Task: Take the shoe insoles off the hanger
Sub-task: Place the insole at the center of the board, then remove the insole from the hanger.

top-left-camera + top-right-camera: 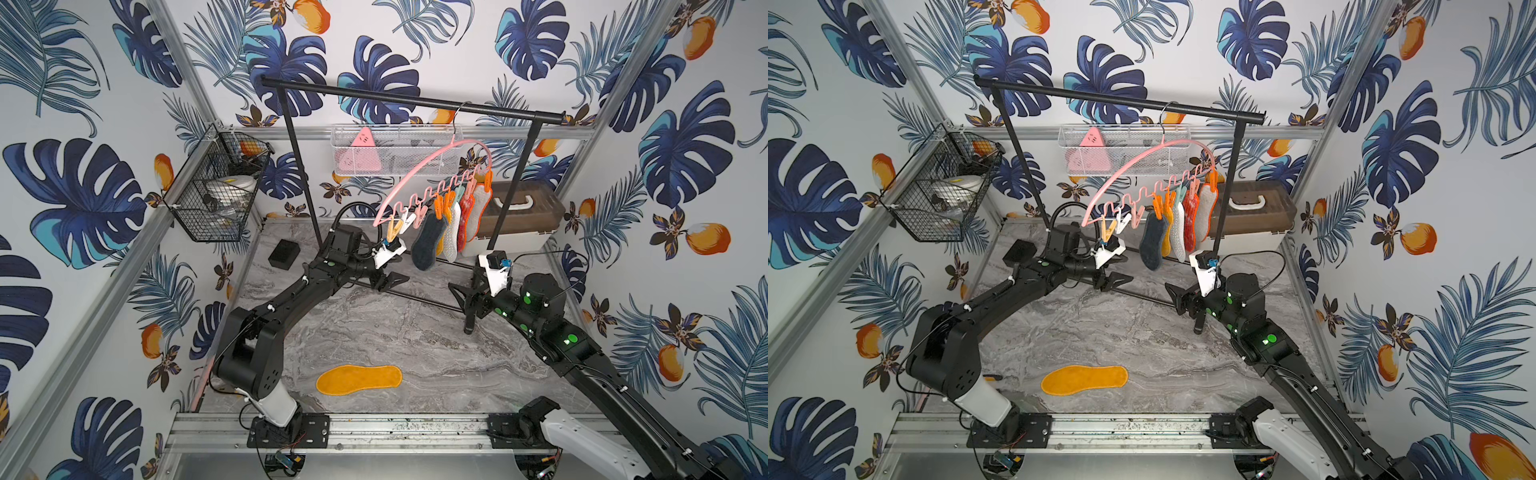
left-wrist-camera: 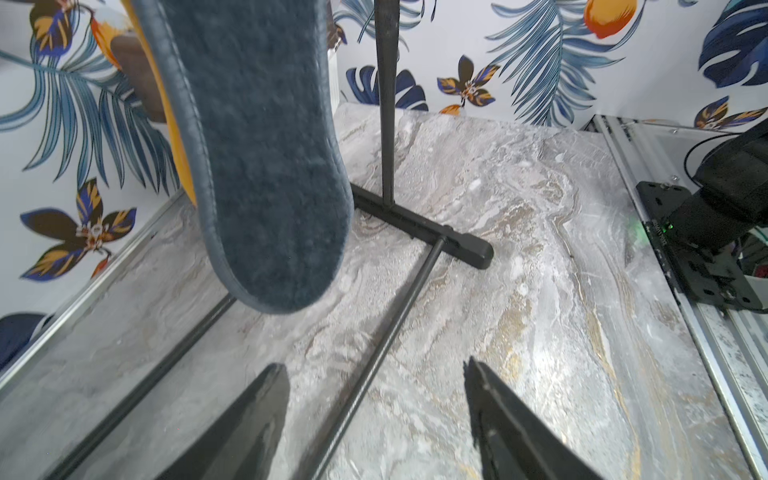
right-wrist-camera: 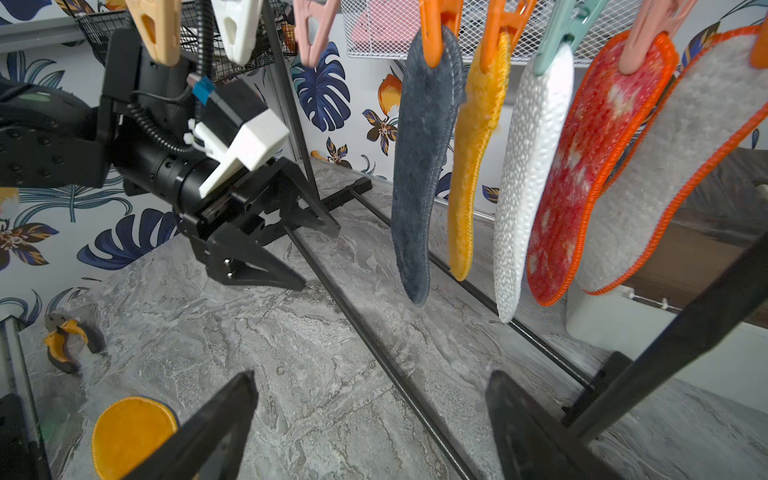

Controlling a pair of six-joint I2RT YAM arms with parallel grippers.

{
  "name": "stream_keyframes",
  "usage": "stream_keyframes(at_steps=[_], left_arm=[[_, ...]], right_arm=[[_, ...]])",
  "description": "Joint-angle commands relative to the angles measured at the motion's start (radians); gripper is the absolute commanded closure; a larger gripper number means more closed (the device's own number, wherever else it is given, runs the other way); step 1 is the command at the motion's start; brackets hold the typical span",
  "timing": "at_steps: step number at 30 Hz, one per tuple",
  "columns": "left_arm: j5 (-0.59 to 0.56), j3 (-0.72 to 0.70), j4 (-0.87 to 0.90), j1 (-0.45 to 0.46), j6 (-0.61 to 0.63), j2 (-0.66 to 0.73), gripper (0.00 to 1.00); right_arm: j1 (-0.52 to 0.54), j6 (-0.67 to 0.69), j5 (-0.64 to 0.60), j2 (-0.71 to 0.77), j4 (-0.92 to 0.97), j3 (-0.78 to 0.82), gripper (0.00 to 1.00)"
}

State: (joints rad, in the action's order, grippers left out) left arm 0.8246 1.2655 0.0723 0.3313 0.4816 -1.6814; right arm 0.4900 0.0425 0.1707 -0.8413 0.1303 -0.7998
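The orange clip holds the top of the navy insole. Next, my left gripper closes below that clip, on the middle of the navy insole (image 1: 427,242) (image 2: 244,88).
The pink hanger (image 1: 432,164) (image 1: 1136,162) hangs tilted from the black rail. Several shoe insoles are clipped to it side by side: dark navy (image 3: 419,166) (image 2: 266,166), yellow (image 3: 473,158), white (image 3: 528,174), red mesh (image 3: 582,178) and grey with an orange edge (image 3: 665,174). An orange insole (image 1: 359,378) (image 1: 1084,379) lies flat on the table. My left gripper (image 1: 395,280) (image 2: 374,365) (image 3: 320,259) is open and empty, low beside the navy insole's tip. My right gripper (image 1: 459,293) (image 3: 372,376) is open and empty, facing the row from the other side.
The black garment rail (image 1: 411,102) has base bars (image 2: 386,324) running across the table under both grippers. A brown-lidded box (image 1: 519,216) stands behind the insoles. A wire basket (image 1: 216,187), a white mesh tray (image 1: 395,149) and a small black block (image 1: 284,253) are nearby.
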Motion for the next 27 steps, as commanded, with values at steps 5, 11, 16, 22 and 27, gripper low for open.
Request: stream_keyframes(at_steps=[5, 11, 16, 22, 27], left_arm=[[0.209, 0.063, -0.311, -0.057, -0.182, -0.142, 0.28], [0.353, 0.055, -0.869, -0.103, -0.589, -0.257, 0.31], [0.398, 0.145, -1.024, -0.106, -0.778, -0.355, 0.31], [0.438, 0.227, -1.059, -0.101, -0.839, -0.413, 0.31], [0.462, 0.227, -1.056, -0.076, -0.830, -0.419, 0.31]], right_arm=[[0.000, 0.031, 0.022, 0.038, 0.033, -0.002, 0.10], [0.002, 0.062, 0.036, 0.050, 0.076, -0.035, 0.10], [0.001, 0.068, 0.047, 0.039, 0.089, -0.058, 0.10], [0.001, 0.076, 0.075, 0.028, 0.082, -0.070, 0.10], [0.001, 0.091, 0.087, 0.008, 0.089, -0.084, 0.10]])
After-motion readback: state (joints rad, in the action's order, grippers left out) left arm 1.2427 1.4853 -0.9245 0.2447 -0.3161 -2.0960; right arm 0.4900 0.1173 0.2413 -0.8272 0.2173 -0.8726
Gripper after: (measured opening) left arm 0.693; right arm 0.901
